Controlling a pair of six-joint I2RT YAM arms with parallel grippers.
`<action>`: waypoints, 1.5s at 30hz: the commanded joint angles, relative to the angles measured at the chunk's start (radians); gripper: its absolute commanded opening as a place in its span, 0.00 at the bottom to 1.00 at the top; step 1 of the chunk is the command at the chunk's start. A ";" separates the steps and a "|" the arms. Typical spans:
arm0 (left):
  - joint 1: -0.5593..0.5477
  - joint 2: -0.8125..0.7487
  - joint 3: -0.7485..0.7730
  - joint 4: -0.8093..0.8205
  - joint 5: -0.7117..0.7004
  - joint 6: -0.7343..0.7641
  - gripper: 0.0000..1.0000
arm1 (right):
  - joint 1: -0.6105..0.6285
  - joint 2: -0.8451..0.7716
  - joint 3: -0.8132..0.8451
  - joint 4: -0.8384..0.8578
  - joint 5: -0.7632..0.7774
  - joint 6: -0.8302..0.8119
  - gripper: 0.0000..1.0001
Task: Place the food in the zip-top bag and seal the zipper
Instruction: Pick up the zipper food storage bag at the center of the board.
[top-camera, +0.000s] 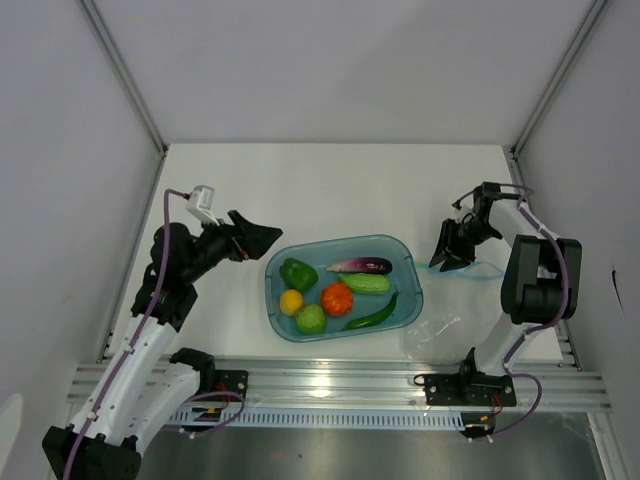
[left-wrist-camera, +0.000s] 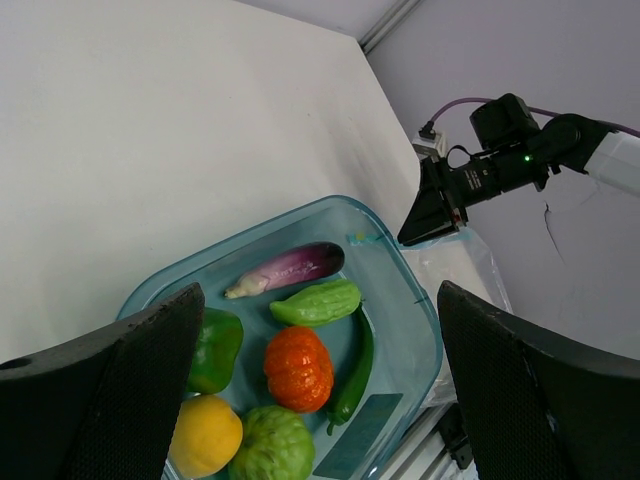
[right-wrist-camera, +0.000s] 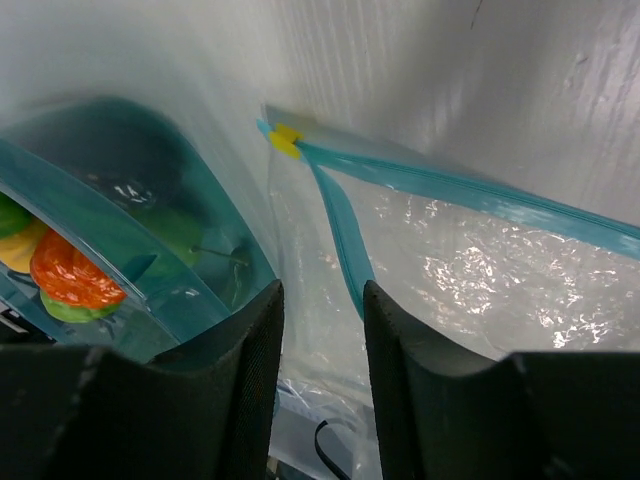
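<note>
Next, I pinch one teal zipper strip (right-wrist-camera: 342, 232) with my right gripper and bring it over the tub, because the bag's opening lies flat, far from my left gripper.
The food lies in a rigid blue tub (top-camera: 340, 243): green pepper (top-camera: 297, 273), eggplant (top-camera: 360, 265), cucumber (top-camera: 365, 283), chili (top-camera: 373, 315), tomato (top-camera: 337, 298), yellow fruit (top-camera: 291, 301) and green fruit (top-camera: 311, 319). My left gripper (top-camera: 262, 238) hovers open and empty at the tub's left rim, above the food (left-wrist-camera: 320, 295). The clear zip-top bag (top-camera: 440, 335) lies flat right of the tub, its teal zipper (right-wrist-camera: 450, 185) partly parted. My right gripper (right-wrist-camera: 322, 295) is low over the bag's mouth, jaws a narrow gap apart, one teal lip running down between them.
A yellow tab (right-wrist-camera: 288, 138) marks the zipper's end nearest the tub (right-wrist-camera: 130, 250). The bag's lower part reaches the metal rail (top-camera: 330, 380) at the table's near edge. Walls close in at left, right and back.
</note>
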 joint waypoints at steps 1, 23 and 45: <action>0.007 -0.011 -0.003 0.034 0.028 -0.012 0.99 | 0.029 -0.023 -0.010 -0.039 -0.024 -0.024 0.40; 0.007 0.007 -0.002 0.034 0.038 -0.002 0.99 | 0.132 0.067 0.076 -0.087 0.326 -0.053 0.49; -0.017 0.096 0.030 0.046 0.147 -0.075 0.86 | 0.149 -0.060 0.166 -0.105 0.597 0.048 0.00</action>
